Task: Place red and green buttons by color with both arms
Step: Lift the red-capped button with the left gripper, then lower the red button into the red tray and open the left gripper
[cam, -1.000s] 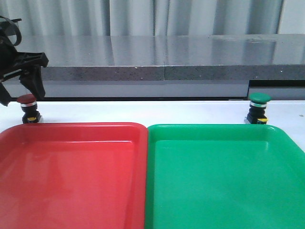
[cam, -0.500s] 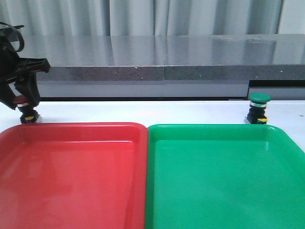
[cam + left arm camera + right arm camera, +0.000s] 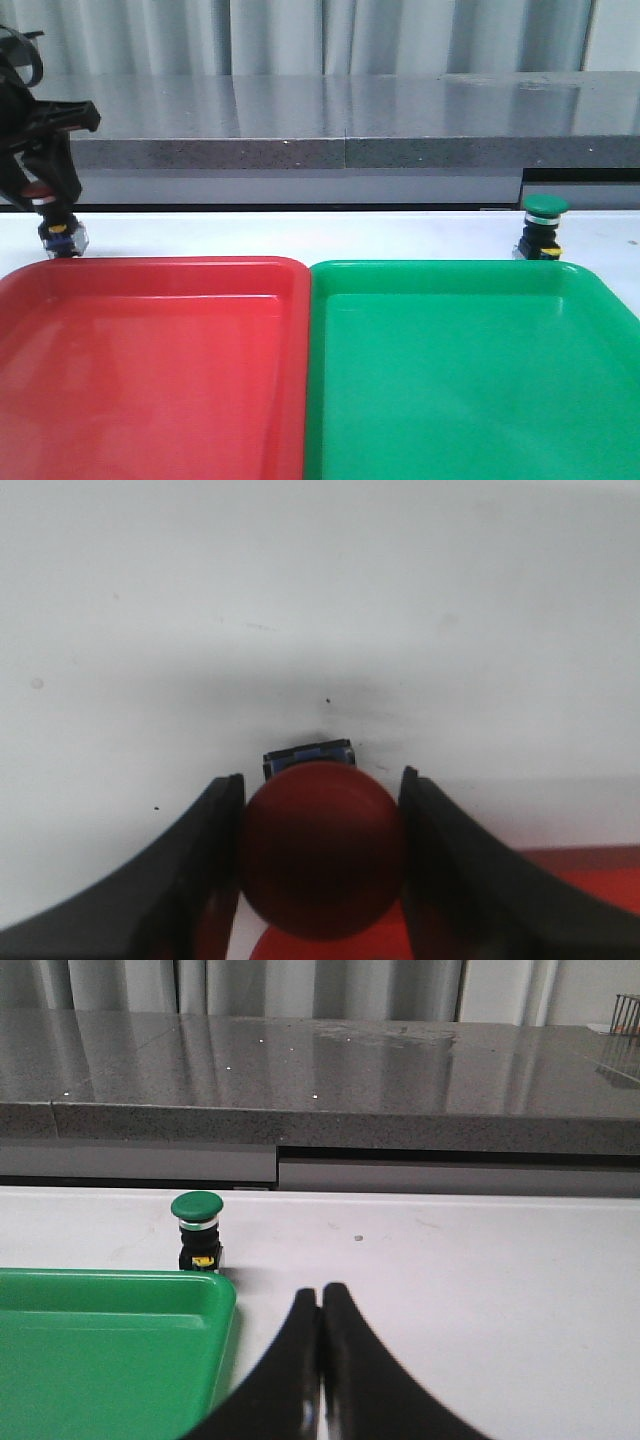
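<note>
Next, the left gripper releases the red button, now hanging just above the white table, on the red tray's bottom by the tray's outer side (image 3: 16,388), opposite the green tray.
The red button (image 3: 60,237) hangs slightly tilted just above the white table at the far left, behind the red tray (image 3: 150,370). My left gripper (image 3: 42,197) is shut on its dark-red cap (image 3: 320,850), with the black fingers (image 3: 210,870) pressing on both sides in the left wrist view. The green button (image 3: 545,225) stands upright on the table behind the green tray (image 3: 470,370). In the right wrist view the right gripper (image 3: 320,1295) is shut and empty, a little way from the green button (image 3: 197,1230). The right arm is outside the front view.
A grey stone ledge (image 3: 340,140) runs along the back of the table, with pale curtains behind it. The two trays sit side by side, touching, and fill the near half. The green tray's corner (image 3: 210,1300) lies next to the right fingers.
My left gripper came down around the red button, shut on its cap and raised it a little, tilting it. The green button has not moved.
</note>
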